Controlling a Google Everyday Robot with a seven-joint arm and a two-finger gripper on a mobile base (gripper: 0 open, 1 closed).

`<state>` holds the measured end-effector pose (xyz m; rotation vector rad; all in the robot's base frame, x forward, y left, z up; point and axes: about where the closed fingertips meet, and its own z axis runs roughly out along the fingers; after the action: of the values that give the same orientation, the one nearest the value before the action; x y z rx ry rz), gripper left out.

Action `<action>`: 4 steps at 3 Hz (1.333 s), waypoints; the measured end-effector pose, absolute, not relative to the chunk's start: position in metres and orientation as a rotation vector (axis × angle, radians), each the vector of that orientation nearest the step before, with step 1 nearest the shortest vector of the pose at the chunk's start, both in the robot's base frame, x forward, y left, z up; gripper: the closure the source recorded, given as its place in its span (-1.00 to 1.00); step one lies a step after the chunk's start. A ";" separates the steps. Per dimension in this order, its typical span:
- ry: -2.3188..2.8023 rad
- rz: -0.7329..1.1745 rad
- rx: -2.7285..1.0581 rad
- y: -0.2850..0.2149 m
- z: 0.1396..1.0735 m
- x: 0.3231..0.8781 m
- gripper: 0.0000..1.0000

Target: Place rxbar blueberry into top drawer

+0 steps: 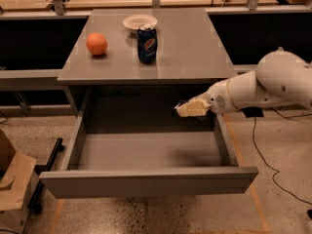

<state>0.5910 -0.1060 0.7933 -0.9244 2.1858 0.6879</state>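
Observation:
My gripper is to release the rxbar blueberry. Next, I let it go near the middle of the open top drawer's bare bottom [165, 151].
The top drawer [146, 182] is pulled wide open below the grey table [190, 48], and its inside holds nothing. My gripper [185, 109] reaches in from the right and hangs over the right part of the open drawer, just below the tabletop's front edge. It is shut on the rxbar blueberry [179, 105]. Only a dark sliver of the bar shows at the pale fingertips, against the dark space under the table.
On the tabletop stand an orange [96, 44], a blue Pepsi can [146, 44] and a white bowl [140, 21] behind the can. A cardboard box [14, 179] sits on the floor at the left. A black cable [265, 165] runs over the floor at the right.

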 end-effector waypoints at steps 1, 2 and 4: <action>2.188 0.688 -0.918 -0.102 0.786 0.590 1.00; 2.193 0.697 -0.951 -0.096 0.777 0.590 1.00; 2.249 0.888 -0.942 -0.056 0.689 0.574 0.65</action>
<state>0.5736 -0.0565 0.6889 -0.9424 2.2493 0.8880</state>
